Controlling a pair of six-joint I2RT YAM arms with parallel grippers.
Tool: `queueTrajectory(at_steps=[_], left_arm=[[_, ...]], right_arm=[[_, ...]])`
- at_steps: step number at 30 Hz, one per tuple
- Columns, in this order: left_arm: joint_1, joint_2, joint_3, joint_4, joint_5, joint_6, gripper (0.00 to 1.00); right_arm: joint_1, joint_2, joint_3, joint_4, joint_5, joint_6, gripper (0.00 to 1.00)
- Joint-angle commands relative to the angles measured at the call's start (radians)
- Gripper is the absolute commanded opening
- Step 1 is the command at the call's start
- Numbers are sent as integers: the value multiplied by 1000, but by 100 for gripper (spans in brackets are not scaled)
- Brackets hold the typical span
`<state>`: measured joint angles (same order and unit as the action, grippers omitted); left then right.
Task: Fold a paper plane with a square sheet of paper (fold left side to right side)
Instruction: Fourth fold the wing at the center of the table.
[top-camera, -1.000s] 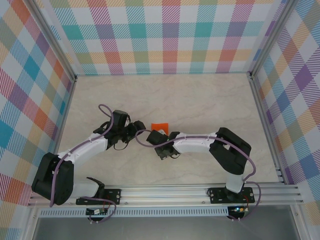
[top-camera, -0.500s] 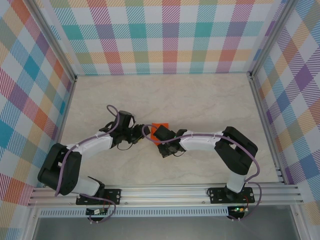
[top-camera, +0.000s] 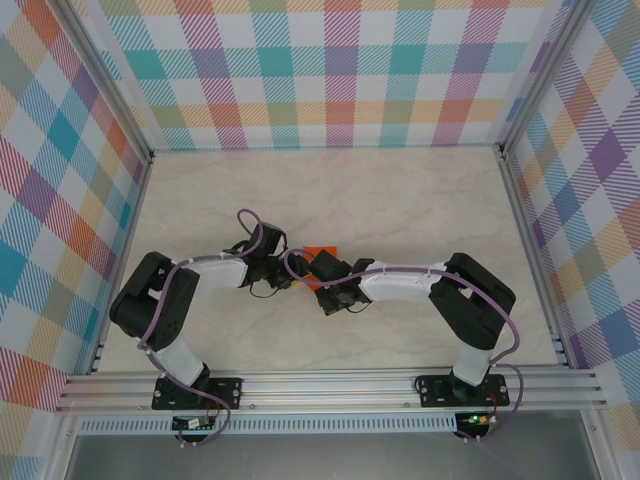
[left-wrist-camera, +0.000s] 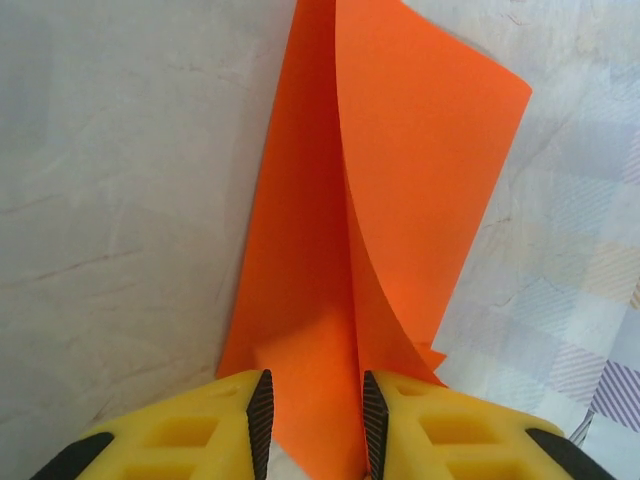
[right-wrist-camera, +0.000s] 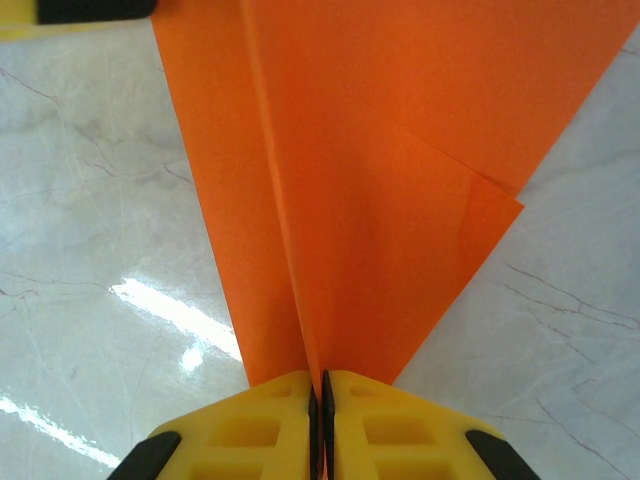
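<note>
The robot's right gripper pinches the paper's narrow tip while the paper's flap curls loose, so it should open and take the flap's middle (right-wrist-camera: 280, 205), close to the left gripper.
The orange sheet of paper (top-camera: 321, 250) lies mid-table, folded in layers along a central crease. In the right wrist view the paper (right-wrist-camera: 400, 140) narrows down into my right gripper (right-wrist-camera: 320, 410), which is shut on its creased edge. In the left wrist view one layer of the paper (left-wrist-camera: 300, 250) lies flat and another flap (left-wrist-camera: 430, 140) curls upward. My left gripper (left-wrist-camera: 315, 420) straddles the paper's near end, jaws apart with a clear gap, the raised flap close to the right pad. From above, the left gripper (top-camera: 291, 273) and right gripper (top-camera: 317, 268) meet at the paper's near side.
The marble-look tabletop (top-camera: 400, 200) is bare around the paper. Checked walls with metal frame posts (top-camera: 505, 150) enclose it at left, back and right. Purple cables loop over both arms. A left finger tip (right-wrist-camera: 90, 10) shows at the top left of the right wrist view.
My left arm has swung right and reached the paper, and its jaws have narrowed around the paper's end. The right gripper shifted slightly right early on and stays shut on the paper.
</note>
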<state>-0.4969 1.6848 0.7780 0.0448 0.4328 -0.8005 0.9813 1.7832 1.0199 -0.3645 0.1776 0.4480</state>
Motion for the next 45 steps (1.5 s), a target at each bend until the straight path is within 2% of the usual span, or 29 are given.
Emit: queueTrajectory(at_steps=[1,16,21,28,33,39,45], left_arm=[[-14,27,41,41,19,-13,33],[-32,104,81,59,20,-18,35],[-32,111,74,55,14,-14,35],[-34,113,72,49,9,-10,35],[-34,110,72,45,6,-8,35],[-34,101,70,43,4,-8,35],[-34,87,70,31,-1,-3,35]], right_arm=[[0,38,-11,1,-41,-12,12],[-1,43,-9,7,-57,-20,16],[-18,-9,-47,54,-88,-29,25],[-119,-168,-166,222,-275,-14,39],[-222,-238,-215,316,-410,6,42],[-236,-157,-130,220,-410,-22,40],[-208,-76,-88,224,-393,3,43]])
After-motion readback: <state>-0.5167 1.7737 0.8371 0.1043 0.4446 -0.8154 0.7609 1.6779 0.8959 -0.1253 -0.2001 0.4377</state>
